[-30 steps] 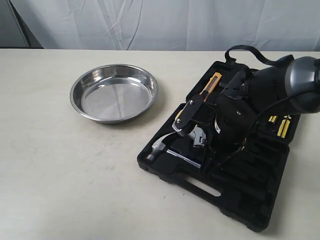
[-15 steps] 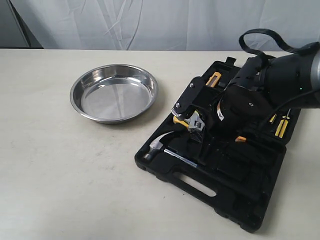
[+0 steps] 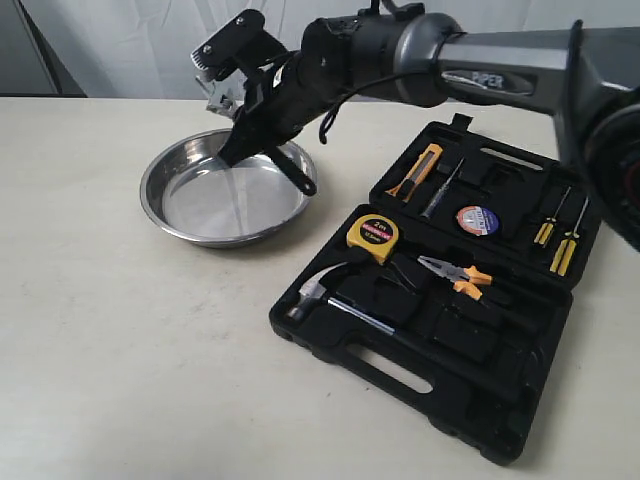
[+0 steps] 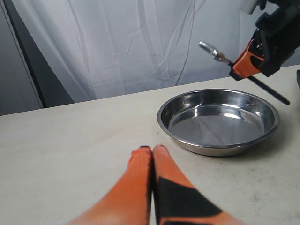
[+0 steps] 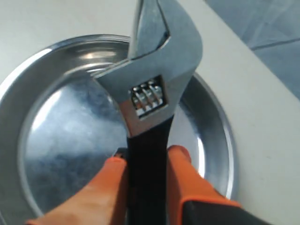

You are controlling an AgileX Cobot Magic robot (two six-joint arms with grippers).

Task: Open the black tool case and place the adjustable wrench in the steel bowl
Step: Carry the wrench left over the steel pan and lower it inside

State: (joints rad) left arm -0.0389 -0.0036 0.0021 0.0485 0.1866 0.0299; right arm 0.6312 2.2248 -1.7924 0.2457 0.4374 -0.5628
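The robot's right gripper will release the adjustable wrench across the middle of the steel bowl's flat bottom (image 3: 239, 205) (image 5: 116, 159).
My right gripper (image 3: 250, 135) has reached across to the left and hangs above the steel bowl (image 3: 190, 200), shut on the adjustable wrench (image 3: 292, 178). In the right wrist view the orange fingers (image 5: 185, 173) clamp the black handle, and the silver head (image 5: 154, 70) sticks out over the bowl (image 5: 65, 126). The left wrist view shows the wrench (image 4: 211, 48) tilted in the air over the bowl (image 4: 218, 122). My left gripper (image 4: 152, 149) is shut on nothing, low over the table short of the bowl. The black tool case (image 3: 460, 360) lies open at the right.
The case holds a claw hammer (image 3: 320, 290), a yellow tape measure (image 3: 372, 232), orange-handled pliers (image 3: 455, 272), a utility knife (image 3: 415, 172) and yellow screwdrivers (image 3: 560, 240). A white curtain hangs behind the table. The right arm spans the back of the scene.
The right gripper has lifted the wrench out of the case and swung it left to above the bowl. The case's tools are now uncovered.
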